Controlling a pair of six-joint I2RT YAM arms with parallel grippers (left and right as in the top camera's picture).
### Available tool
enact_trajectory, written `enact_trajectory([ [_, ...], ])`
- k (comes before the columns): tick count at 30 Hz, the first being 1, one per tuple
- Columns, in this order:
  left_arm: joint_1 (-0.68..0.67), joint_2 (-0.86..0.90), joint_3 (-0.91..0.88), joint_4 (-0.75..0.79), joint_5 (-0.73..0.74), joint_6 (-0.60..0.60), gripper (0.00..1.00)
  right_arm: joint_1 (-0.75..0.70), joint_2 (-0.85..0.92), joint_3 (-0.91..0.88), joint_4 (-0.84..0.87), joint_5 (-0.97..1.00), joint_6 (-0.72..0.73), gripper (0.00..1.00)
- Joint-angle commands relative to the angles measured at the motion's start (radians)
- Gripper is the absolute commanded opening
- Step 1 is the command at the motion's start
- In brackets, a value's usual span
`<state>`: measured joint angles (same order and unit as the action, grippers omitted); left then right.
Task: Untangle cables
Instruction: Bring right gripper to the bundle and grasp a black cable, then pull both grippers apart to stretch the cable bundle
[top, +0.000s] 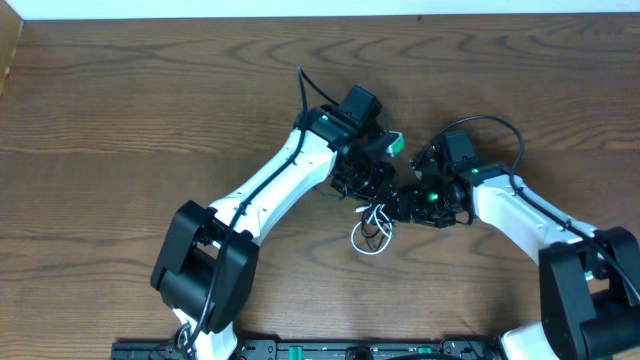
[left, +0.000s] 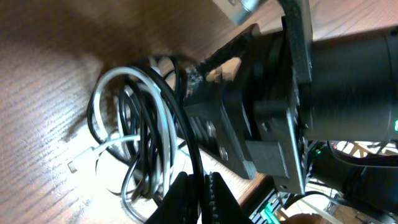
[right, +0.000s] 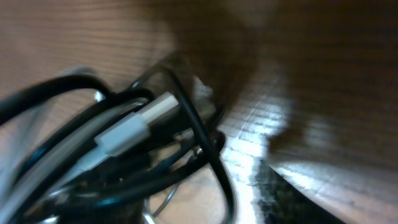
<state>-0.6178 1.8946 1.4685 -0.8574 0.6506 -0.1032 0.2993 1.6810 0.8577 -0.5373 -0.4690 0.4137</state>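
Observation:
My left gripper should release the black cable above the table (top: 325, 172), only after pulling it to the left, away from the wad.
The cables (top: 371, 229) are a small wad of white and black loops at the table's middle, between the two arms. In the left wrist view the wad (left: 134, 134) shows a white loop among black cords. My left gripper (left: 200, 194) is shut on one black cord that runs up out of the wad; from overhead it (top: 366, 186) sits just above the wad. My right gripper (top: 404, 206) is at the wad's right side, and its half-open fingers (left: 198, 76) are closing on the top of the wad. Its own view is filled with cords and a white plug (right: 132, 129).
The wooden table (top: 120, 110) stretches to all sides of the arms. The right arm's black body (left: 323, 81) is very close to my left gripper. A dark rail (top: 330, 349) runs along the front edge.

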Motion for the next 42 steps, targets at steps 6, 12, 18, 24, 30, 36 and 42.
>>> enact_trajectory([
  [6, -0.008, 0.001, -0.026, -0.108, -0.185, 0.017, 0.07, 0.007, 0.021, 0.017, -0.019, 0.196, 0.109, 0.13],
  [12, -0.006, 0.001, -0.026, -0.231, -0.419, 0.017, 0.07, 0.0, 0.021, 0.017, -0.117, 0.498, 0.11, 0.01],
  [18, 0.032, 0.001, -0.026, -0.309, -0.602, 0.017, 0.07, -0.047, 0.021, 0.017, -0.251, 0.835, 0.262, 0.01],
  [24, 0.144, 0.0, -0.026, -0.312, -0.61, 0.012, 0.07, -0.159, 0.021, 0.017, -0.28, 0.885, 0.274, 0.01],
  [30, 0.286, 0.0, -0.026, -0.312, -0.574, -0.018, 0.07, -0.269, 0.021, 0.017, -0.27, 0.834, 0.264, 0.01],
  [36, 0.353, -0.001, -0.026, -0.262, -0.224, 0.117, 0.07, -0.282, 0.021, 0.017, -0.14, 0.312, -0.132, 0.01],
  [42, 0.321, -0.001, -0.026, -0.184, -0.048, 0.2, 0.07, -0.247, 0.021, 0.017, -0.047, -0.222, -0.416, 0.01],
])
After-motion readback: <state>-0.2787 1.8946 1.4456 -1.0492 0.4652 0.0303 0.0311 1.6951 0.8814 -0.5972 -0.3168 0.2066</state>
